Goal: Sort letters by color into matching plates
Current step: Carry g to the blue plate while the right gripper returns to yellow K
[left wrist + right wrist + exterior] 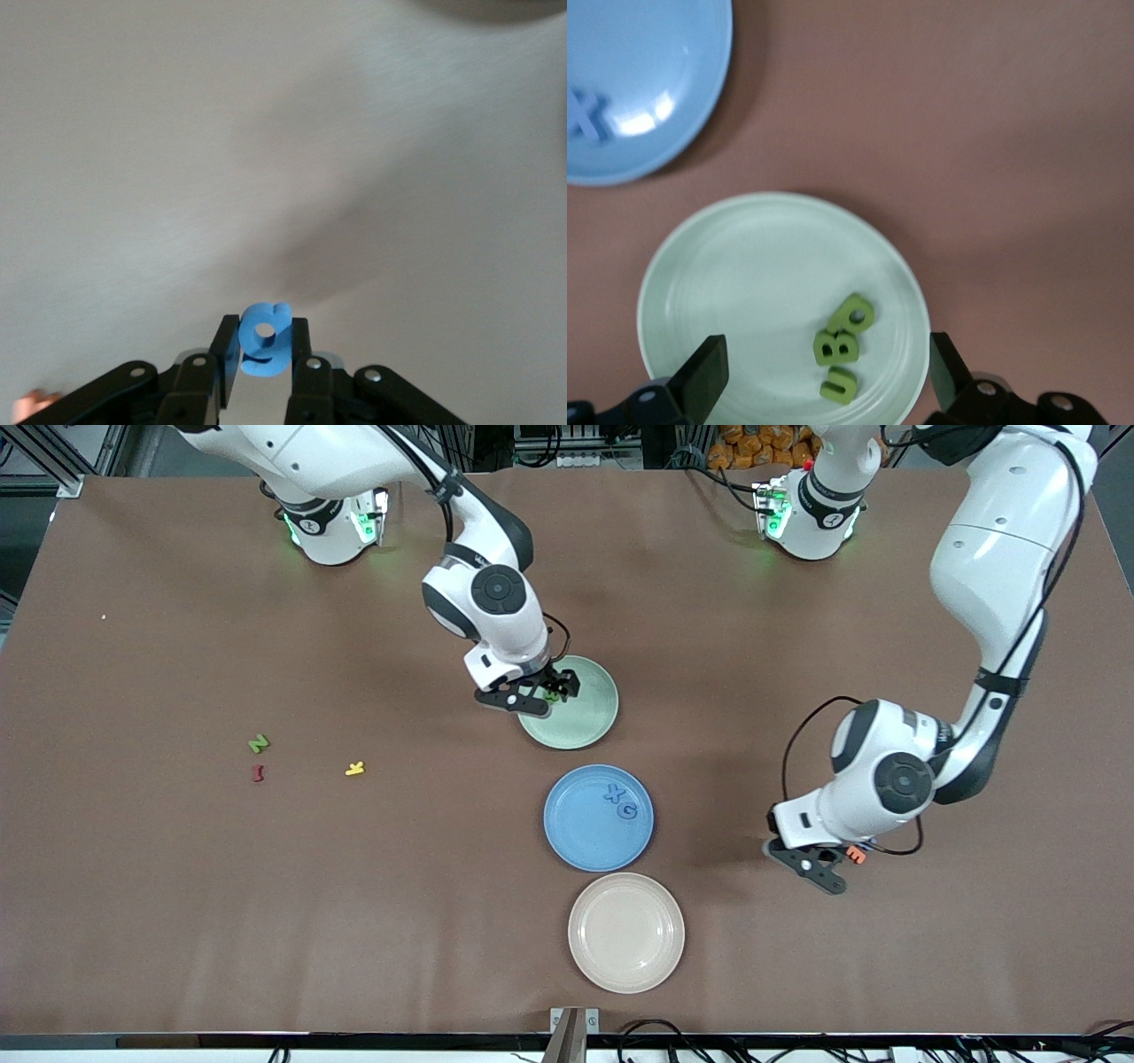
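I should use my left gripper to drop the blue g, now low over bare table, in the blue plate (573, 799), next to the X toward the yellow letter.
My right gripper (542, 693) hangs open just over the pale green plate (586, 713), nothing between its fingers (704, 382). Three green letters (842, 347) lie together in that green plate (744, 274), below the open jaws. My left gripper (264, 352) is shut on a blue letter "g" (264, 340) and stands low over bare table toward the left arm's end (822, 865). The blue plate (585, 837) lies nearer the front camera than the green one and holds a blue X (613, 793) and a blue G (628, 811). A green N (258, 743) lies on the table toward the right arm's end.
A beige plate (625, 932) sits nearest the front camera, beside the blue plate. A red letter (258, 772) and a yellow letter (355, 768) lie near the green N. An orange letter (855, 855) lies by the left gripper.
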